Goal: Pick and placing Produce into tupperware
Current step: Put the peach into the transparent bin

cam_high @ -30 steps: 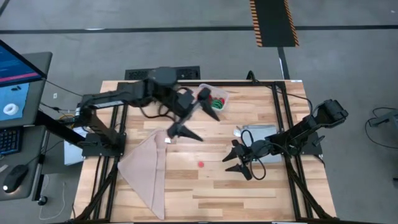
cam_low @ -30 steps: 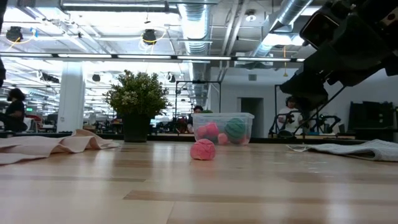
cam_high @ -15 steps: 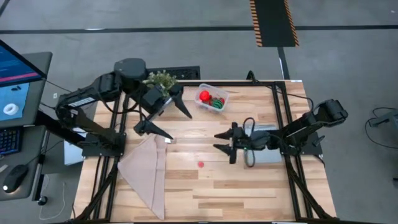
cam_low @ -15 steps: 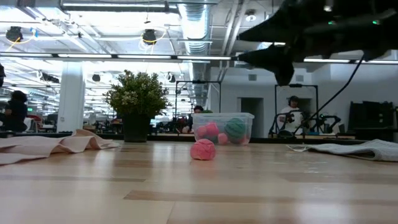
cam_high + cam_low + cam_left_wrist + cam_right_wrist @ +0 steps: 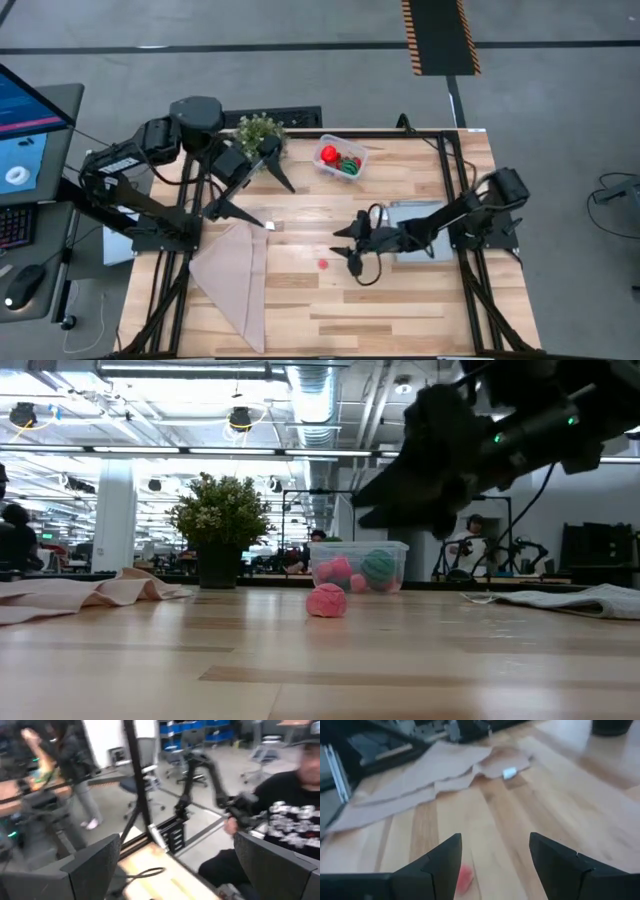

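Observation:
My right gripper is to close next on the middle (image 5: 323, 264) (image 5: 464, 879) of the small red lumpy ball that lies between the beige cloth and the grey-blue sheet.
One small red piece of produce (image 5: 323, 264) lies on the bare wood at mid-table; it looks pink in the low view (image 5: 326, 601). My right gripper (image 5: 346, 250) hovers open just right of it and above the table. In the right wrist view the piece (image 5: 465, 876) shows beside one of the fingers. The clear tupperware (image 5: 340, 160) stands at the far middle, holding a red piece and a green ball (image 5: 379, 567). My left gripper (image 5: 262, 195) hangs open, high over the table's left part.
A bushy potted plant (image 5: 258, 130) stands at the far edge, left of the tub. A beige cloth (image 5: 235, 280) lies at the near left. A grey-blue sheet (image 5: 415, 220) lies under my right arm. A person (image 5: 280, 825) sits beyond the table.
My left gripper has drawn back from beside the tupperware toward the table's left edge, rising a little and staying open. My right gripper has moved toward the table's left edge, toward the red piece, and turned, its fingers still apart. The produce and tub have stayed put.

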Robot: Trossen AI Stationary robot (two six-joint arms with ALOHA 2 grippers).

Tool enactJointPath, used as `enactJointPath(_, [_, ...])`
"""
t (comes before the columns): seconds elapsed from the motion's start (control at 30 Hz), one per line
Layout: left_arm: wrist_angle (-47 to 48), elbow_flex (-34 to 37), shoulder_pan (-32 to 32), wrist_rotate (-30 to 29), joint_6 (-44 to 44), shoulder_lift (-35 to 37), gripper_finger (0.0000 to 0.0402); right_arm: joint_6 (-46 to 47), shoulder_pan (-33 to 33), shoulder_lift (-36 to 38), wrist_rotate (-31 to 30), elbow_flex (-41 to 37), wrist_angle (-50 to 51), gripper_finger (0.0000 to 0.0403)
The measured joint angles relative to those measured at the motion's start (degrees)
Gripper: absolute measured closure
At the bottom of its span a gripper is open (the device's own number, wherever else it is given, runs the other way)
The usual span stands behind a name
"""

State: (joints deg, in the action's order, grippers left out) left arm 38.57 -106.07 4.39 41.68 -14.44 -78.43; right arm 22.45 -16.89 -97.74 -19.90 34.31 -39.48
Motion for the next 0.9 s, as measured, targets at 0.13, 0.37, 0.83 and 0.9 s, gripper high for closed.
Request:
enactJointPath(0.13, [-3.77,6.55,1.41,-1.49,0.37,0.68,0.002,-0.37,-0.91,-5.41,0.37,2.92,-0.35,0.0147])
enactJointPath(0.37, [-17.72,22.41,5.98,2.26,4.67,5.03,0.002,0.96,-2.5,-13.48,2.37,6.68,-0.37,0.0147])
enactJointPath(0.83, [-31.77,39.37,10.7,0.85,12.07,15.76,0.002,1.42,-4.91,-23.21,1.07,14.76,-0.25,0.0147])
enactJointPath(0.9, [-31.46,40.06,10.7,0.64,12.24,16.04,0.002,1.42,-4.67,-23.95,1.25,15.25,-0.23,0.0148])
